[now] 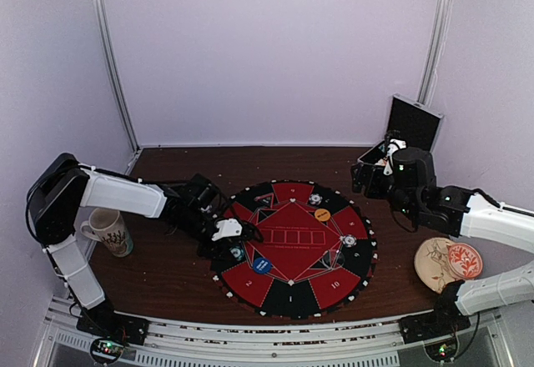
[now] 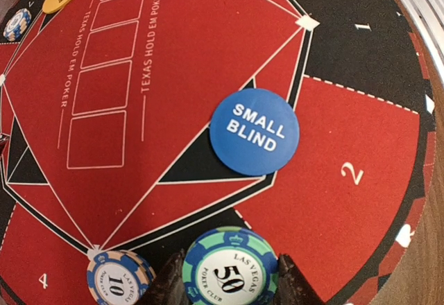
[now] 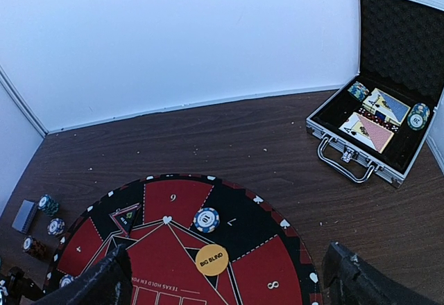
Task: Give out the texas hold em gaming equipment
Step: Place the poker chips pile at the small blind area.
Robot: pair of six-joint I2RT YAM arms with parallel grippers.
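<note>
My left gripper needs to release the 50 chip, now over a black wedge, on the black wedge [image 1: 239, 256] [image 2: 227, 258] between the "10" chip and the red 2 wedge.
The round red-and-black Texas hold em mat [image 1: 292, 246] lies mid-table. My left gripper [image 2: 230, 281] is shut on a green-and-blue "50" poker chip [image 2: 230, 269] over a black wedge at the mat's left side. A blue-and-tan "10" chip [image 2: 118, 277] lies just beside it. The blue SMALL BLIND disc [image 2: 254, 132] rests flat further in. My right gripper [image 3: 229, 284] hangs open and empty off the mat's back right edge, near the open case, with the orange BIG BLIND disc [image 3: 211, 259] and another "10" chip [image 3: 207, 220] ahead of it on the mat. Playing cards [image 3: 368, 132] lie in the case.
The silver-edged black case [image 3: 347, 158] stands open at the back right, with chip stacks inside. A patterned mug [image 1: 108, 231] stands left of the mat. A wooden plate [image 1: 446, 263] lies at the right. Loose chips [image 3: 47, 204] and a small dark box [image 3: 26, 216] sit off the mat's far left.
</note>
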